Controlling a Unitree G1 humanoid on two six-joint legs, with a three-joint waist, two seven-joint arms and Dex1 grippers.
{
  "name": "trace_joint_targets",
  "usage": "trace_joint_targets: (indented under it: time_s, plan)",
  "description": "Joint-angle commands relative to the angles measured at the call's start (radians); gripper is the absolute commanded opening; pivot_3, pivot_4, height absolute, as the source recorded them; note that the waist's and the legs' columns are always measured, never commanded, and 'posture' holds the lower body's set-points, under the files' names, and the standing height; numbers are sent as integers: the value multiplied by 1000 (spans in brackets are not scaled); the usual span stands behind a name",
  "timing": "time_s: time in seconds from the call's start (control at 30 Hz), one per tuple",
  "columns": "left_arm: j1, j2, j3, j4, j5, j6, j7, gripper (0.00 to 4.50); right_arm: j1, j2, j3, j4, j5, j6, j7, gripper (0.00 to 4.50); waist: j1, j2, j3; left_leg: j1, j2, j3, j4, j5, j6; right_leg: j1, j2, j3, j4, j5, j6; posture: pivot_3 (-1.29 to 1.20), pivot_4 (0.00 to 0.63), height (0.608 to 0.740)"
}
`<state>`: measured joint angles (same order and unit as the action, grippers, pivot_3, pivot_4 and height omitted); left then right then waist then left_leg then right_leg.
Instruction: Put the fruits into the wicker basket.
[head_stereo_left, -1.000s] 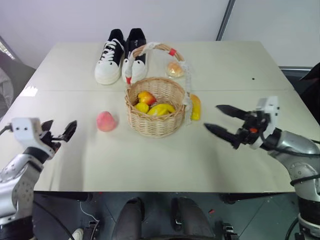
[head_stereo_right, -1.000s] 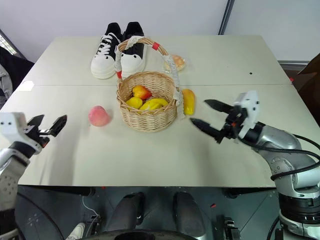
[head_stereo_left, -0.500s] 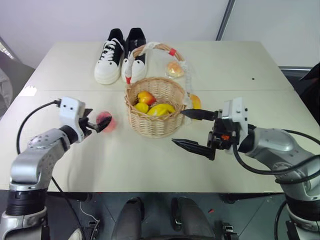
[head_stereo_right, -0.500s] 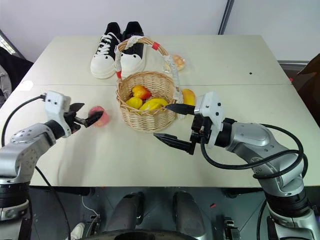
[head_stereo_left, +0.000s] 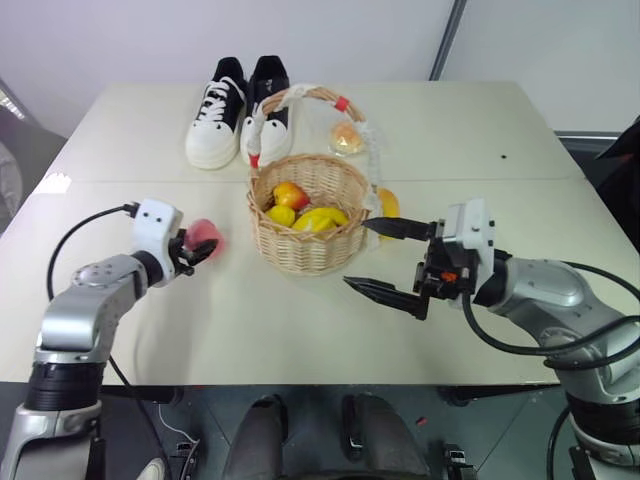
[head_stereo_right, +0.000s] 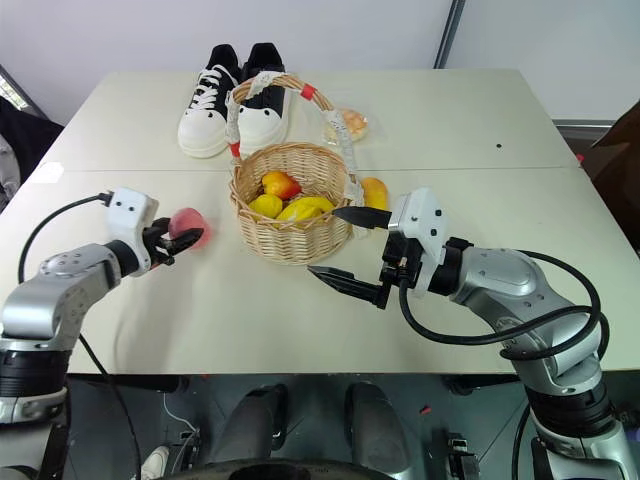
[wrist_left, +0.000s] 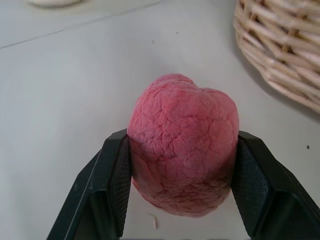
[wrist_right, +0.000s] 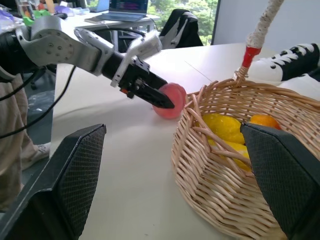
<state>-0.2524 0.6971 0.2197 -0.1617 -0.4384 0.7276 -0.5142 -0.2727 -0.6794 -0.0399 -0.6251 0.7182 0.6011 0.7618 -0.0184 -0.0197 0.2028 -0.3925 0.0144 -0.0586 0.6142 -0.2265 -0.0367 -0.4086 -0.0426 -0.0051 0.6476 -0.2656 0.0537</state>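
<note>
My right gripper goes next to the mango beside the wicker basket, to close across the mango's near yellow half (head_stereo_left: 388, 211).
A pink-red peach (wrist_left: 182, 170) sits just above the table, left of the wicker basket (head_stereo_left: 310, 250), and my left gripper (head_stereo_left: 200, 248) is shut on it, one pad on each side. The round tan basket has a tall ribbon-wrapped handle (head_stereo_left: 340, 102) and holds a red-orange fruit (head_stereo_left: 292, 194) and yellow fruits (head_stereo_left: 320, 218). A yellow-orange mango (head_stereo_left: 389, 205) lies on the table against the basket's right side. My right gripper (head_stereo_left: 356, 254) hangs open and empty just right of the basket, pointing at it. The right wrist view shows the peach (wrist_right: 172, 97) beside the basket (wrist_right: 220, 200).
A pair of black-and-white shoes (head_stereo_left: 240, 110) stands behind the basket at the table's far side. A pale orange wrapped item (head_stereo_left: 347, 138) lies to the right of them. The near half of the table (head_stereo_left: 300, 330) is bare, with its front edge close to me.
Both arms have come in toward the basket. The left gripper's fingers, open and still short of the peach about a second ago, have closed on it. The right gripper has stayed open.
</note>
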Motion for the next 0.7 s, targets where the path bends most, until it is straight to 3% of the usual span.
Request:
trace_joint_targets:
  time_s: [0.03,0.17,0.3,0.47,0.6,0.7]
  plan:
    - [13,36,186,-151,-179,8,-111,2265,-14,-7,-27,-15,-2,-17,-3,4500,4,0,0,0,1,0,0,0,0,0,0,0,0,0,0,0,150,740]
    - [-121,10,174,-263,-372,119,-105,2265,-50,-19,-43,34,-7,-21,15,4500,26,-1,0,-1,0,-1,1,0,0,1,0,-1,0,-1,-2,0,150,740]
    - [-290,-61,-57,-234,-237,103,-25,2265,-95,-31,-50,93,-27,-26,27,4500,32,-1,0,0,-4,1,4,0,0,6,-2,-1,-1,-2,2,0,150,740]
    - [-386,-142,-196,-110,-123,52,-8,2265,-103,-39,-58,100,-43,-15,12,4500,20,-1,1,-1,-5,4,6,0,1,4,-1,1,-2,2,7,0,150,740]
    - [-393,-168,-192,-95,-122,19,-31,4275,-69,-22,-110,93,-20,7,-41,4500,8,-1,1,-2,-3,3,2,-1,1,1,1,1,0,2,10,0,150,740]
    - [-357,-167,-129,-128,-178,-16,-91,4466,-34,8,-161,128,1,30,-96,4500,6,-1,1,-2,-2,2,1,-1,1,0,1,1,0,2,10,0,150,740]
